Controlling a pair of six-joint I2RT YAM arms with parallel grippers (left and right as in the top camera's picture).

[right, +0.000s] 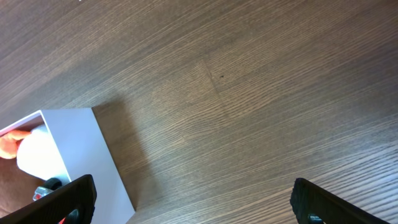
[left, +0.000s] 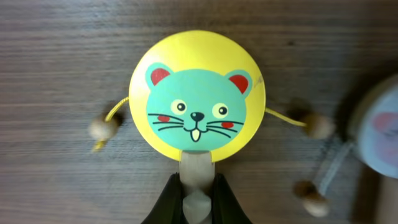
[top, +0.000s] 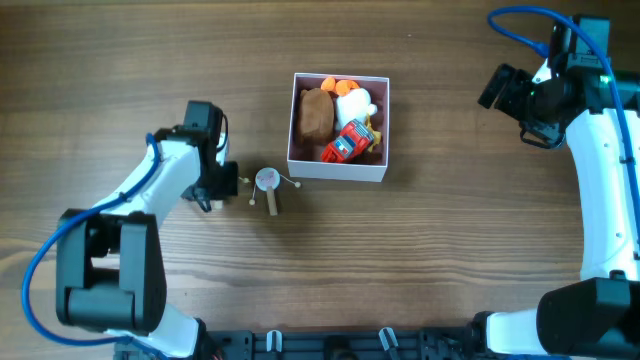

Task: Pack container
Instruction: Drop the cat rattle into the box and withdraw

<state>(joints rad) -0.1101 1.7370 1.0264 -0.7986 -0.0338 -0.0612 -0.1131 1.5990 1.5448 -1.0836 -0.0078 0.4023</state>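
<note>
The robot's left gripper will release the yellow rattle drum in the box [top: 326, 143] between the brown plush and the red toy car.
The container [top: 337, 173] is a square white-walled box with a pink inside at the table's middle. It holds a brown plush [top: 314, 115], a white and orange toy [top: 352, 100] and a red toy car [top: 347, 143]. My left gripper [top: 226, 184] is left of the box, low over the table. In the left wrist view it [left: 199, 200] is shut on the pale handle of a yellow rattle drum with a teal mouse face [left: 196, 93]. My right gripper [top: 522, 100] is open and empty at the far right; its wrist view [right: 193, 202] shows the container's white wall [right: 93, 155].
A second small drum toy with a pale pinkish face [top: 267, 180] and a wooden handle lies just right of my left gripper, between it and the box; it also shows blurred in the left wrist view [left: 380, 127]. Its string beads [left: 320, 126] lie close by.
</note>
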